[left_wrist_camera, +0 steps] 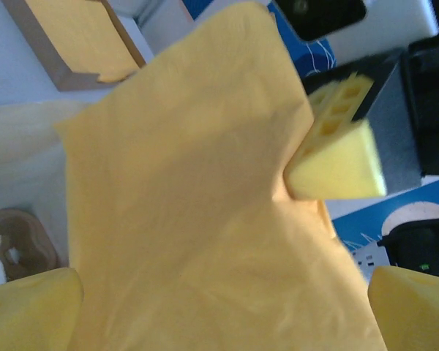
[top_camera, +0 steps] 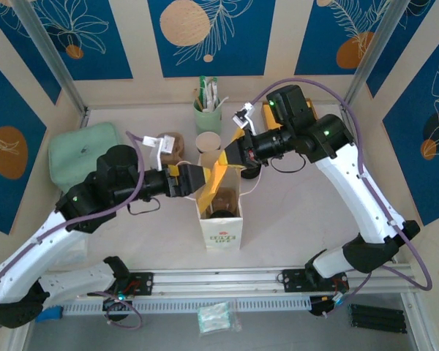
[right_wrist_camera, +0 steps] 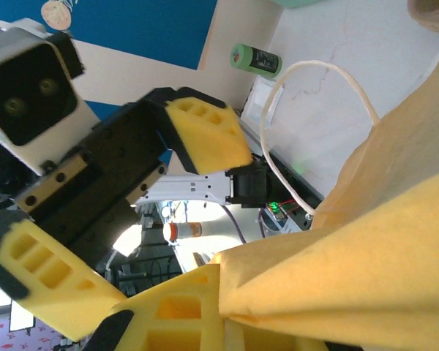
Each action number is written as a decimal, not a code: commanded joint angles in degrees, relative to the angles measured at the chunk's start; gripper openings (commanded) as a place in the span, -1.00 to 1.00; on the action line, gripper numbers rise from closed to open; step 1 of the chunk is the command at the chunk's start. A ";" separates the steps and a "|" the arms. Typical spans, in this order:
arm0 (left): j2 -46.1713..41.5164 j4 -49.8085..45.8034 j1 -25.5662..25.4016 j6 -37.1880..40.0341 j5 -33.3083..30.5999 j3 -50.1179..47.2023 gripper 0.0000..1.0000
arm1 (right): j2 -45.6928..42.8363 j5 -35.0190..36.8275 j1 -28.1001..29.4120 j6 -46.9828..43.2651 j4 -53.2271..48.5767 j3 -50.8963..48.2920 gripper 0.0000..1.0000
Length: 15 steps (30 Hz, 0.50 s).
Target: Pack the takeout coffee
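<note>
The yellow napkin, now hanging over the bag, will be released from my right gripper inside the white paper bag's opening [top_camera: 214, 195], above the takeout coffee.
A white paper bag [top_camera: 221, 232] stands open at the table's middle. Deep inside it sits a dark round shape over brown, apparently the takeout coffee [top_camera: 222, 211] with its black lid. A yellow napkin [top_camera: 218, 174] hangs over the bag's mouth. My right gripper [top_camera: 232, 156] is shut on the napkin's upper corner [right_wrist_camera: 329, 278]. My left gripper [top_camera: 197, 183] is open at the bag's left rim. The napkin [left_wrist_camera: 197, 219] spreads between its fingertips [left_wrist_camera: 29, 307] without being pinched. The right gripper's finger [left_wrist_camera: 336, 157] shows pressing the sheet.
Behind the bag stand a lidless paper cup [top_camera: 208, 142] and a green cup of packets [top_camera: 208, 111]. A green pouch [top_camera: 84, 150] lies at the left, with a brown item [top_camera: 173, 146] beside it. The bag's white cord handle [right_wrist_camera: 314, 110] loops near my right gripper.
</note>
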 commanded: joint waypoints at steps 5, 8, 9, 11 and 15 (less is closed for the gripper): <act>-1.00 -0.77 -0.44 -1.06 -5.31 -1.16 0.99 | -0.79 3.23 2.39 -0.30 1.08 -1.92 -1.00; -1.97 -1.07 -0.44 -1.15 -7.70 -1.51 0.99 | -0.48 5.32 4.18 -0.72 0.78 -2.93 -1.00; -2.18 -1.19 -0.44 -1.15 -8.27 -1.52 0.99 | -0.44 6.12 4.70 -0.87 0.72 -3.29 -1.00; -2.44 -1.51 -0.45 -1.10 -9.10 -1.41 0.99 | -0.14 8.25 5.96 -1.42 0.14 -4.02 -1.00; -2.77 -1.59 -0.43 -1.14 -9.97 -1.50 0.99 | 0.66 12.18 7.70 -2.52 -0.95 -5.41 -1.00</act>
